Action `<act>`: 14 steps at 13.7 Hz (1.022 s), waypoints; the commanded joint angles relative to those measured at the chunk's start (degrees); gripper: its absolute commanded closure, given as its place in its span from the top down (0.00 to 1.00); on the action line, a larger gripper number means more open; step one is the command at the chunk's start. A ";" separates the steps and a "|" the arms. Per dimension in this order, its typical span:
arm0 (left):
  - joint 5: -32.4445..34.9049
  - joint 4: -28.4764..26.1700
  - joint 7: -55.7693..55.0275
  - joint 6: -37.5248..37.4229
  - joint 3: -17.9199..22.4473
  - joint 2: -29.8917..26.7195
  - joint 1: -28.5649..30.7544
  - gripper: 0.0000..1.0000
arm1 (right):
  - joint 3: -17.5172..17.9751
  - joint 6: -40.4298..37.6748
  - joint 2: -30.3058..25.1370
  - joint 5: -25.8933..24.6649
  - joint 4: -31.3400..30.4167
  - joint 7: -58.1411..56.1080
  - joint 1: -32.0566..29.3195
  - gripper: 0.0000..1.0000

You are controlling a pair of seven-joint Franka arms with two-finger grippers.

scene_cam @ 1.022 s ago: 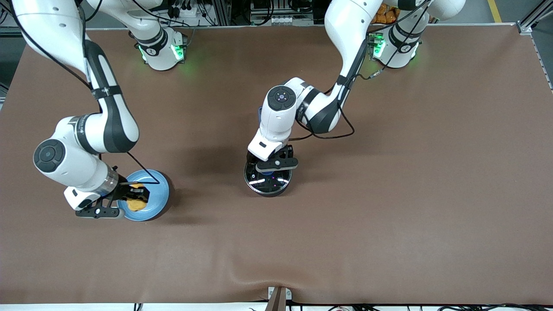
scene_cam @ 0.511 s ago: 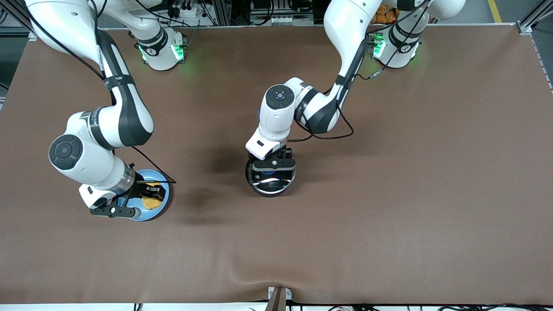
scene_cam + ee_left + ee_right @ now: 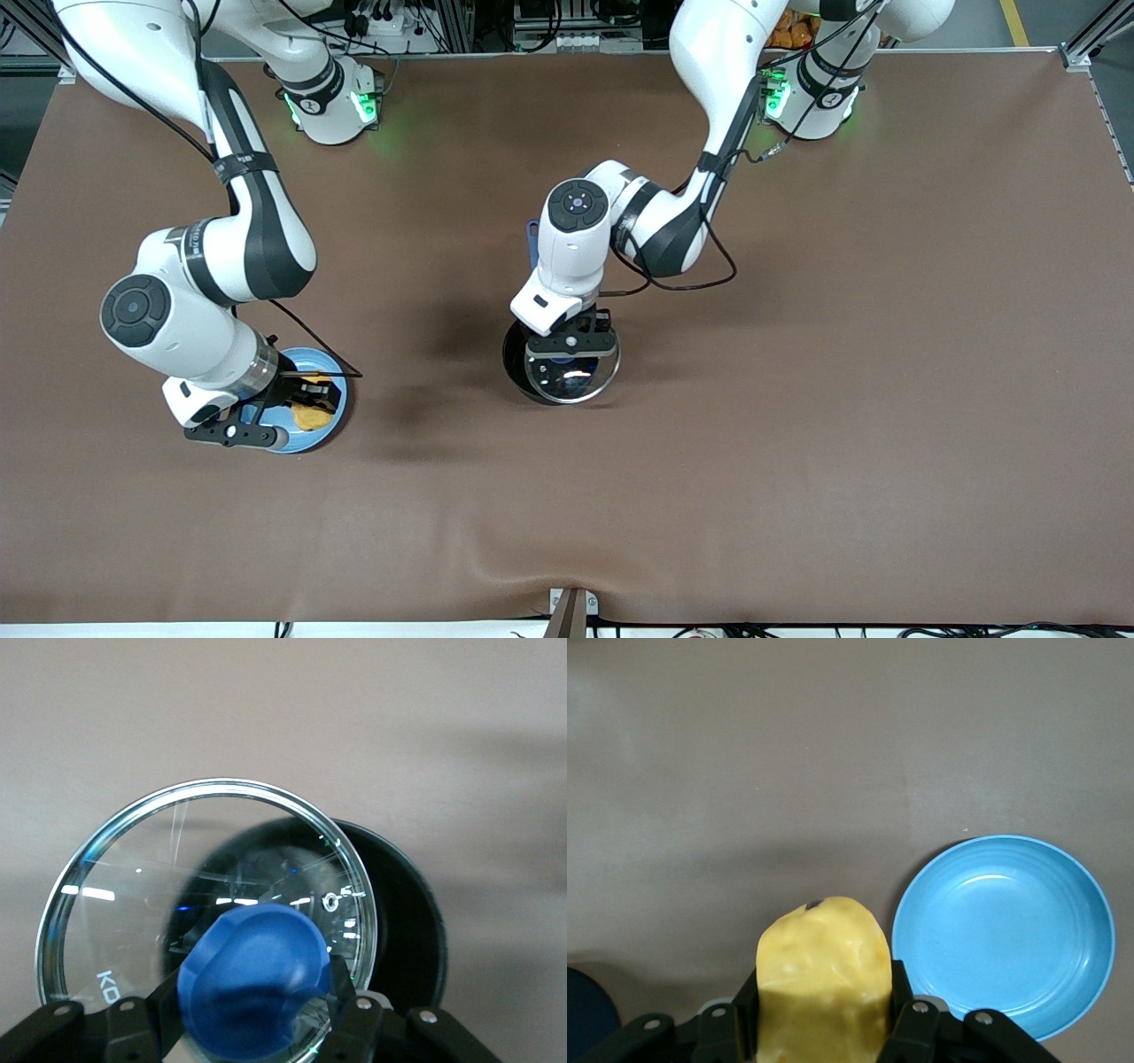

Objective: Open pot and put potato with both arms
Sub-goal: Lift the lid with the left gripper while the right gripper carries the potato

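I should set the glass lid, now lifted partly off the pot, down with my left gripper on the bare table (image 3: pixel 795 377) past the black pot, away from the blue plate.
The black pot (image 3: pixel 514 359) stands mid-table, its blue handle (image 3: pixel 532 241) partly hidden under the left arm. My left gripper (image 3: pixel 571 347) is shut on the blue knob (image 3: pixel 252 979) of the glass lid (image 3: pixel 576 379). It holds the lid lifted and shifted partly off the pot toward the left arm's end. In the left wrist view the lid (image 3: pixel 204 921) half covers the open pot (image 3: pixel 403 930). My right gripper (image 3: pixel 306 406) is shut on the yellow potato (image 3: pixel 312 409) over the blue plate (image 3: pixel 330 363). In the right wrist view the potato (image 3: pixel 824 979) sits between the fingers beside the plate (image 3: pixel 1001 935).
The brown table cloth (image 3: pixel 797 399) lies flat near the front edge (image 3: pixel 567 576). The plate lies toward the right arm's end of the table, apart from the pot.
My right gripper lifted the potato off the plate and moved a little toward the pot. My left gripper raised the lid and shifted it toward the left arm's end.
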 commanded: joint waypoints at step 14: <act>-1.84 -22.45 42.21 -10.71 3.24 -24.30 16.85 0.00 | -0.35 13.79 8.62 -0.18 2.83 28.03 25.12 0.00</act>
